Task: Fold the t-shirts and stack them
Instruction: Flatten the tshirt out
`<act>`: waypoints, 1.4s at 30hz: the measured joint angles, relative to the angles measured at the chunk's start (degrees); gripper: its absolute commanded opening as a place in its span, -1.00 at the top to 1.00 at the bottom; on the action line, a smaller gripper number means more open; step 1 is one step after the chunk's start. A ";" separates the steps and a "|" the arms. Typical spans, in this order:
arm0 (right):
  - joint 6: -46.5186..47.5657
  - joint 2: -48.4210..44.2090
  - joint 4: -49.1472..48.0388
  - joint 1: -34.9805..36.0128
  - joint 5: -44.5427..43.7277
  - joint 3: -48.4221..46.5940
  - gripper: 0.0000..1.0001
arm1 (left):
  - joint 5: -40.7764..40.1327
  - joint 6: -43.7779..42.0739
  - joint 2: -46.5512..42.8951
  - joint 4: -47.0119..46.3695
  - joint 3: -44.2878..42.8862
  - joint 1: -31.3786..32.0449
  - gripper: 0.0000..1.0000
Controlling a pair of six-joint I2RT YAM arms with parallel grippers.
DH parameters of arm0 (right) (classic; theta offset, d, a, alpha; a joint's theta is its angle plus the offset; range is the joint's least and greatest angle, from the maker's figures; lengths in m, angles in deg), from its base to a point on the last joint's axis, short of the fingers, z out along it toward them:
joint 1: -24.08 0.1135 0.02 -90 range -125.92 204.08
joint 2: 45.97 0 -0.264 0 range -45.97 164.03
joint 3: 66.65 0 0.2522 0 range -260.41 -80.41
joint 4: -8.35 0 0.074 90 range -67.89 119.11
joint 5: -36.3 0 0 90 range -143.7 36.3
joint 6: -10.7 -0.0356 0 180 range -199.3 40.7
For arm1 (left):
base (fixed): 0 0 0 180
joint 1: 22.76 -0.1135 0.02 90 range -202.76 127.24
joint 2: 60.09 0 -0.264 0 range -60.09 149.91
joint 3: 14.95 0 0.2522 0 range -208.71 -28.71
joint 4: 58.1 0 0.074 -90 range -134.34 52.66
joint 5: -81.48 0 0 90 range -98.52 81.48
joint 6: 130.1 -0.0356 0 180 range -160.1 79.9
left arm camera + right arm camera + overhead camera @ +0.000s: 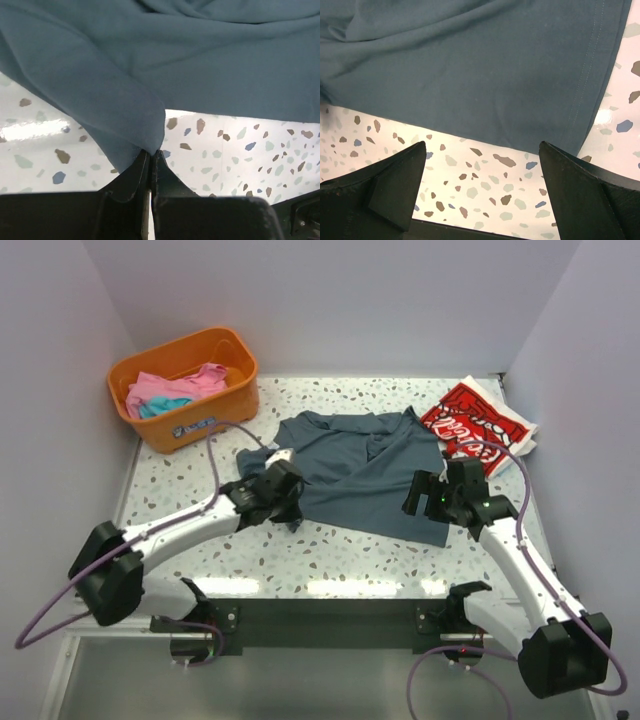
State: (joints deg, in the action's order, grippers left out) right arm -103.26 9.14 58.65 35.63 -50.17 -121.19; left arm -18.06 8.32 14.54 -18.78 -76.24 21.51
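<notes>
The t-shirt's near flap bunches into a fold at my left gripper, so next my left gripper should let go of the fold and take the flap's outer edge [113,154].
A dark slate-blue t-shirt [365,465] lies crumpled in the middle of the table. My left gripper [292,502] is shut on its near left corner; in the left wrist view the cloth [150,85] is pinched between the closed fingers [131,172]. My right gripper [425,502] is open and empty over the shirt's near right edge; the right wrist view shows the hem [495,75] beyond the spread fingers [400,177]. A red t-shirt with white lettering [468,426] lies folded at the back right. Pink [160,388] and turquoise [158,406] shirts lie in the basket.
An orange plastic basket [200,425] stands at the back left. White walls close the table at the left, back and right. Purple cables run along both arms. A white cloth edge [515,440] shows under the red shirt.
</notes>
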 measured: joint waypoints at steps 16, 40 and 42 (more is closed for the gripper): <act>0.76 0.07 0.76 0.00 0.07 0.00 -0.97 | -8.46 -10.47 40.09 10.88 -43.69 4.81 1.00; -15.54 -1.84 7.69 -1.92 -19.17 6.78 -0.97 | -3.74 -12.52 -16.37 21.57 -2.27 1.27 0.83; -15.96 -1.20 7.43 -1.92 -18.75 7.50 -0.97 | -5.05 -12.76 -16.26 24.02 -2.49 1.25 0.71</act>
State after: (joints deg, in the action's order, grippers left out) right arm -119.22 7.94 66.08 33.71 -68.92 -113.69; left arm -23.11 -4.44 -1.72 5.24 -78.73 22.75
